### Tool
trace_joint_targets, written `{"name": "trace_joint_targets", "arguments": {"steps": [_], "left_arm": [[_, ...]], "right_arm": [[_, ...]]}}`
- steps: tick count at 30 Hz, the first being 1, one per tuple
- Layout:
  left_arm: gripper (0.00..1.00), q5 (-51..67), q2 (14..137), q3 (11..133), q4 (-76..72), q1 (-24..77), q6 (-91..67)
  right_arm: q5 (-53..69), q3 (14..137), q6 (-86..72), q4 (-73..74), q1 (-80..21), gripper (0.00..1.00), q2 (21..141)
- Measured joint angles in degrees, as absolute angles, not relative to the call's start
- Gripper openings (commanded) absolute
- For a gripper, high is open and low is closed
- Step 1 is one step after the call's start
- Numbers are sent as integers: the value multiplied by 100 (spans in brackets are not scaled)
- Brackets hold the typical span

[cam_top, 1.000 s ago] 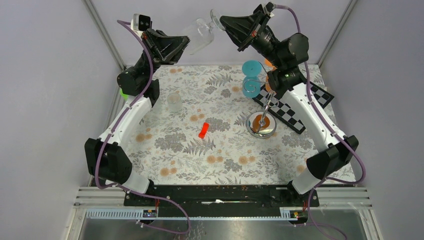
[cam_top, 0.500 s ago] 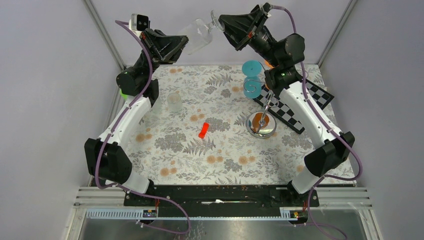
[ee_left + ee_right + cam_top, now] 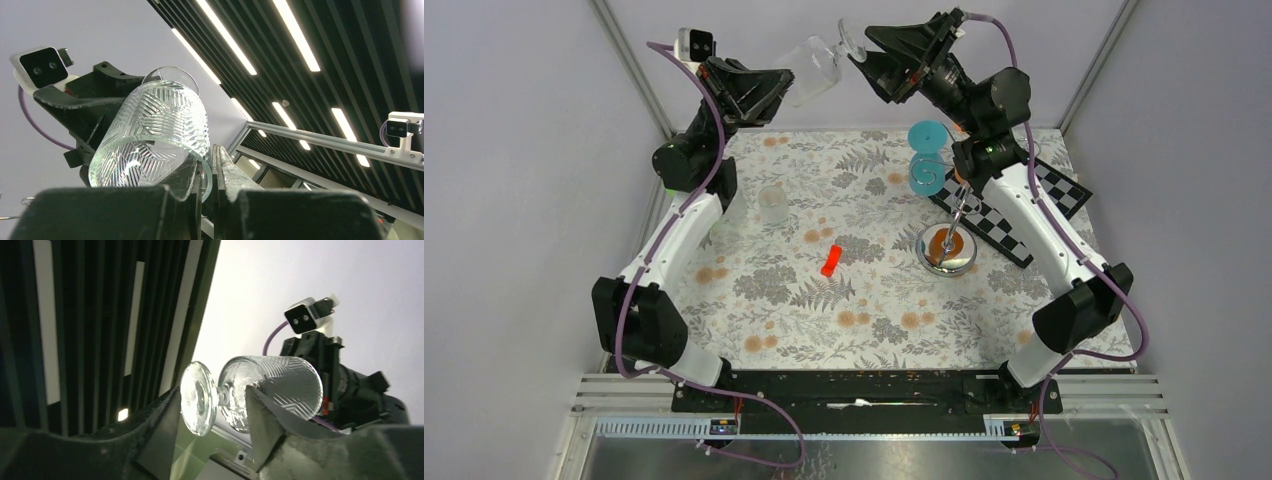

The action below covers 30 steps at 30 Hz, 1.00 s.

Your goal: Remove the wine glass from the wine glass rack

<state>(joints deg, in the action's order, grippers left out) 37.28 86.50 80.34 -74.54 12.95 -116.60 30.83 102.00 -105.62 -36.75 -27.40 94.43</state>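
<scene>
The robot's left gripper will release the wine glass on the table (image 3: 814,222) between the small clear tumbler and the red piece.
The cut-pattern wine glass (image 3: 816,68) hangs on its side high above the far edge of the table, foot towards the right. My left gripper (image 3: 776,86) is shut on the wall of its bowl at the rim (image 3: 202,165), one finger inside and one outside. My right gripper (image 3: 865,56) stands open around the foot and stem (image 3: 222,395), its fingers (image 3: 162,415) apart from the glass on both sides. The silver wine glass rack (image 3: 946,250) stands on the table at the right, under the right arm, its wire arms partly hidden behind that arm.
A small clear tumbler (image 3: 772,203) stands by the left arm. A red piece (image 3: 830,260) lies mid-table. A teal spiral thing (image 3: 927,155) and a black-and-white chequered board (image 3: 1009,228) lie behind the rack. Cage posts rise at both far corners.
The right gripper has opened off the glass's foot. The left gripper, still gripping the bowl, has drawn the glass slightly left and up.
</scene>
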Motion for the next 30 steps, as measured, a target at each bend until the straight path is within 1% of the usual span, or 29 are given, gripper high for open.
{"name": "trace_joint_targets", "arguments": {"steps": [2,4,9,13,17,20,23,30], "left_arm": [[0,3732,8641,7996,-7441,1227,-11609],[0,3745,8602,7915,-7404,1144,-11483],[0,3957,8119,7369,-6858,679,-10847],[0,4167,7448,7091,-5441,211,-9723],[0,4139,6980,7524,-2762,141,-7874],[0,4121,6945,7738,-1380,156,-6973],[0,4136,7061,7697,-408,187,-6495],[0,3994,7561,7522,847,620,-5800]], "right_arm": [[3063,10106,-10396,-3586,-2740,69,9397],[3037,9950,-10099,-3317,-2740,74,9282],[2794,9697,-8925,-2014,-2744,77,8847],[2502,9719,-7970,-858,-2744,82,8438],[2204,9950,-7183,69,-2744,84,8176],[2025,10103,-6777,460,-2744,84,8071],[1929,10110,-6576,666,-2744,84,8001],[1859,10106,-6405,965,-2744,84,7990]]}}
